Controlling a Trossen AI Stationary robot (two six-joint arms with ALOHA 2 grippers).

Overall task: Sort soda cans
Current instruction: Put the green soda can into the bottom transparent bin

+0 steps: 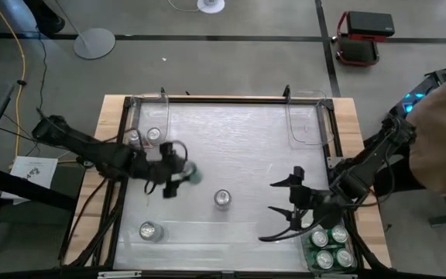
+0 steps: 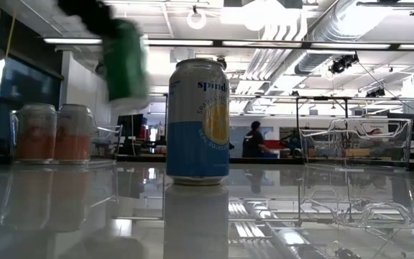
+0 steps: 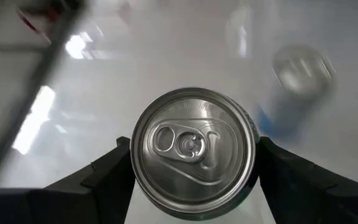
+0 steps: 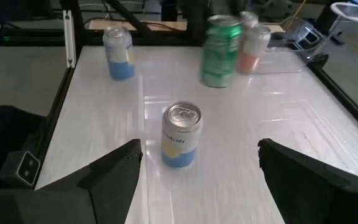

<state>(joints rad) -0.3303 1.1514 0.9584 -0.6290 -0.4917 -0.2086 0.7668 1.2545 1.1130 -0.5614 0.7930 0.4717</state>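
Note:
Next, my left gripper lets go of the green can on the white tabletop diagonally (image 1: 248,180) beyond the blue and yellow can.
My left gripper (image 1: 183,177) (image 3: 196,146) is shut on a green soda can (image 1: 195,177) (image 2: 126,61) left of the table's middle. A blue and yellow can (image 1: 222,198) (image 2: 197,122) (image 4: 181,135) stands upright on its base at the table's middle. My right gripper (image 1: 269,211) (image 4: 199,155) is open and hovers to that can's right, touching nothing. Another blue can (image 1: 150,231) (image 4: 118,53) stands near the left near corner. Two orange cans (image 1: 154,135) (image 2: 54,133) stand at the far left. Several green cans (image 1: 330,248) stand at the near right corner. My left gripper pinches the green can between its two fingers (image 3: 104,171), one on each side of the body just under the silver top rim (image 3: 143,180). It comes from above, slanting in from the table's left. The can is lifted clear of the table and slightly tilted (image 2: 126,61).
A clear plastic bin (image 1: 308,116) (image 2: 354,140) sits at the far right corner and another (image 1: 147,108) at the far left, around the orange cans. Black frame rails (image 1: 331,132) run along the table's edges. The white tabletop (image 1: 238,147) is bare between the far bins.

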